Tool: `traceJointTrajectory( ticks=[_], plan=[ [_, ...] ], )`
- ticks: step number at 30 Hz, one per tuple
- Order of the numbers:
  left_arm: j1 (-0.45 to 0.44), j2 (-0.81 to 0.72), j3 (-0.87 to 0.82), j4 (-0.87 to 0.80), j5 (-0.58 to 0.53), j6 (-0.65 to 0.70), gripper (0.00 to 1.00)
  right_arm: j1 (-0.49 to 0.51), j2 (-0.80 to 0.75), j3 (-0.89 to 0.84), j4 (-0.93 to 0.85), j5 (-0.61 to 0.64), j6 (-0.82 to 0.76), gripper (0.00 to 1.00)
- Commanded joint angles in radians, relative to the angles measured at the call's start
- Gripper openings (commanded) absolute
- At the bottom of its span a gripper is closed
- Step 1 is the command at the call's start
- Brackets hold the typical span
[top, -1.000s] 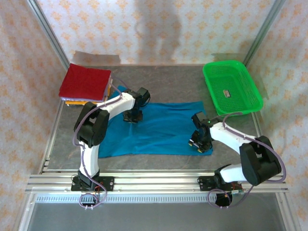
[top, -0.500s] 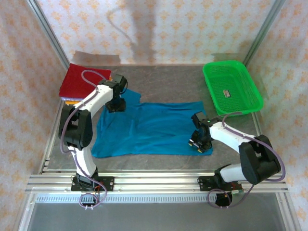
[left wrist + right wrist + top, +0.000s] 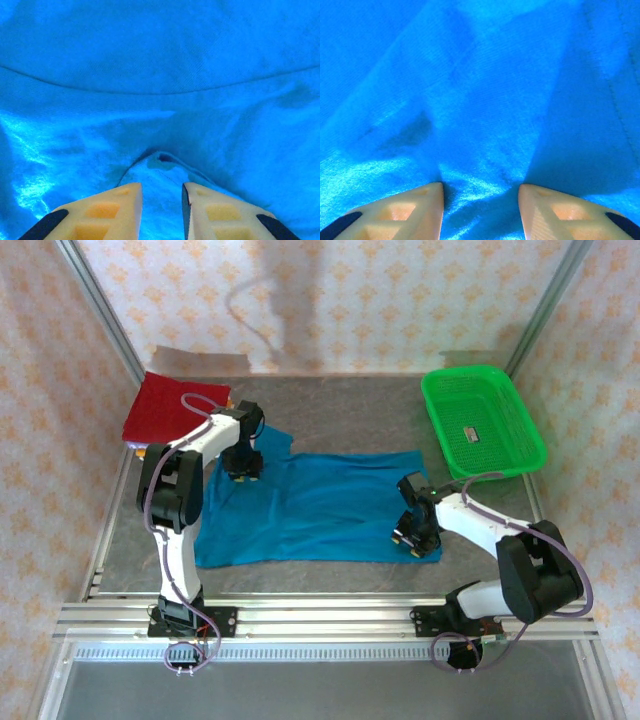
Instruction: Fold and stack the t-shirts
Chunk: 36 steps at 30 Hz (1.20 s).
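Note:
Next, I open my left gripper's fingers, move toward the shirt's seam and pinch that top point(image 3: 159, 153), since the top of the t-shirt's raised edge is ahead of those fingers.
A teal-blue t-shirt point(image 3: 320, 505) lies spread across the middle of the table. My left gripper point(image 3: 243, 468) is down on its far left part, next to a raised flap of cloth. In the left wrist view, the left gripper point(image 3: 161, 187) has its jaws close together, just short of a raised ridge of the shirt point(image 3: 160, 75). My right gripper point(image 3: 410, 536) rests on the shirt's near right corner. In the right wrist view, the right gripper point(image 3: 480, 186) has its fingers partly open on flat cloth point(image 3: 485, 90). A folded dark red t-shirt point(image 3: 170, 410) tops a stack at the far left, with an orange edge point(image 3: 143, 450) showing beneath it.
A green mesh basket point(image 3: 500, 455) stands at the far right with a small tag-like item point(image 3: 470, 433) inside. Metal frame posts and patterned walls enclose the table. Bare grey tabletop point(image 3: 350, 405) lies between the stack and the basket.
My left gripper has moved left and toward the back, near the red stack, dragging the shirt's left part with it. The right arm has not moved.

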<state>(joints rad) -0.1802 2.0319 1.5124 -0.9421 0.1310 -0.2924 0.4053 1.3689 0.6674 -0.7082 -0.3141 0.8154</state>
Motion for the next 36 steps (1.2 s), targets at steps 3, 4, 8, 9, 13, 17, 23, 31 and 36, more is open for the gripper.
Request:
traceJointTrajectory(
  ticks=[3, 4, 8, 9, 13, 17, 23, 31, 36],
  plan=[
    [0.011, 0.003, 0.033, 0.020, -0.028, 0.026, 0.31, 0.002, 0.033, -0.014, 0.002, 0.020, -0.007, 0.44],
    [0.012, 0.003, 0.037, 0.021, -0.034, 0.025, 0.31, 0.001, 0.033, -0.014, 0.002, 0.020, -0.007, 0.44],
    [0.014, 0.023, 0.052, 0.021, -0.023, 0.029, 0.31, 0.003, 0.035, -0.012, 0.003, 0.018, -0.008, 0.44],
    [0.014, 0.029, 0.053, 0.022, -0.021, 0.027, 0.30, 0.003, 0.035, -0.012, 0.003, 0.018, -0.009, 0.44],
    [0.013, 0.035, 0.043, 0.032, -0.030, 0.023, 0.29, 0.003, 0.039, -0.014, 0.003, 0.017, -0.010, 0.44],
    [0.013, 0.037, 0.031, 0.031, -0.058, 0.030, 0.28, 0.003, 0.039, -0.011, 0.002, 0.016, -0.012, 0.44],
    [0.013, 0.038, 0.029, 0.033, -0.076, 0.040, 0.20, 0.001, 0.042, -0.011, 0.003, 0.013, -0.012, 0.44],
    [0.014, 0.044, 0.040, 0.026, -0.080, 0.047, 0.11, 0.003, 0.038, -0.012, 0.001, 0.015, -0.013, 0.44],
    [0.015, 0.042, 0.043, 0.021, -0.082, 0.050, 0.04, 0.003, 0.038, -0.014, 0.004, 0.016, -0.013, 0.44]
  ],
)
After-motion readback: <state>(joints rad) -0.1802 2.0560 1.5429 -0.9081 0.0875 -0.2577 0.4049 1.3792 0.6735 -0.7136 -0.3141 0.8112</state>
